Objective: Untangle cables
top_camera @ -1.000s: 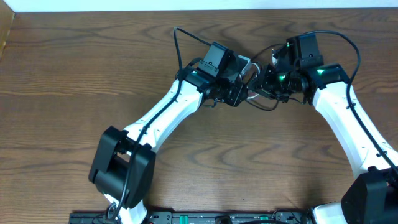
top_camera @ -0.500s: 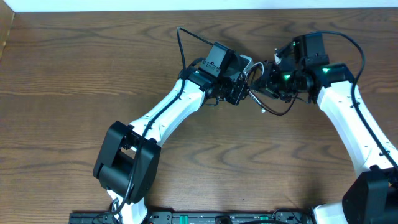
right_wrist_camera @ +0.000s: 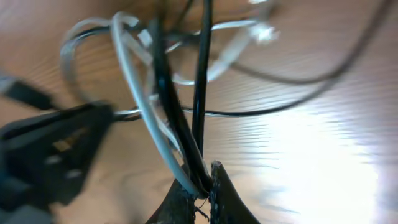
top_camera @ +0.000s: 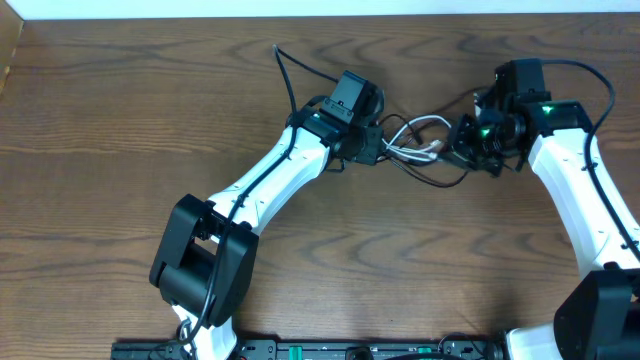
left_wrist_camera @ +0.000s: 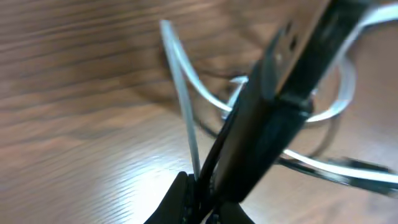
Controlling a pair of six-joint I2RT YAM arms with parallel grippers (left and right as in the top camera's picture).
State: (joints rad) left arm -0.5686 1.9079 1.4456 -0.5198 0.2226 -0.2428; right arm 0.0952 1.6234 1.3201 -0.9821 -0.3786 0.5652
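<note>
My right gripper is holding the black cord and white cord tightly together. It should take the white cord alone (top_camera: 430, 119) while my left gripper pulls the black cord away.
The cables (top_camera: 418, 140) are a thin white cord and a thin black cord, looped together above the wooden table between my two grippers. My left gripper (top_camera: 378, 148) is shut on the bundle's left end. In the left wrist view its jaws (left_wrist_camera: 202, 196) pinch a black plug-ended cord (left_wrist_camera: 280, 106) and a white cord (left_wrist_camera: 180, 87). My right gripper (top_camera: 462, 140) is shut on the right end. In the right wrist view it (right_wrist_camera: 204, 183) clamps the black cord (right_wrist_camera: 202, 74) and the white cord (right_wrist_camera: 134, 81) together. A slack black loop (top_camera: 440, 180) sags toward the front.
The left arm's own thicker black wire (top_camera: 285, 70) arches up behind its wrist. The table's back edge (top_camera: 320, 14) runs along the top. Both arm bases stand at the front edge, the left one (top_camera: 200, 265) bulky and black.
The left gripper has closed on the cables. The right gripper has pulled away to the right, and the bundle is now stretched out into open loops between the two grippers.
</note>
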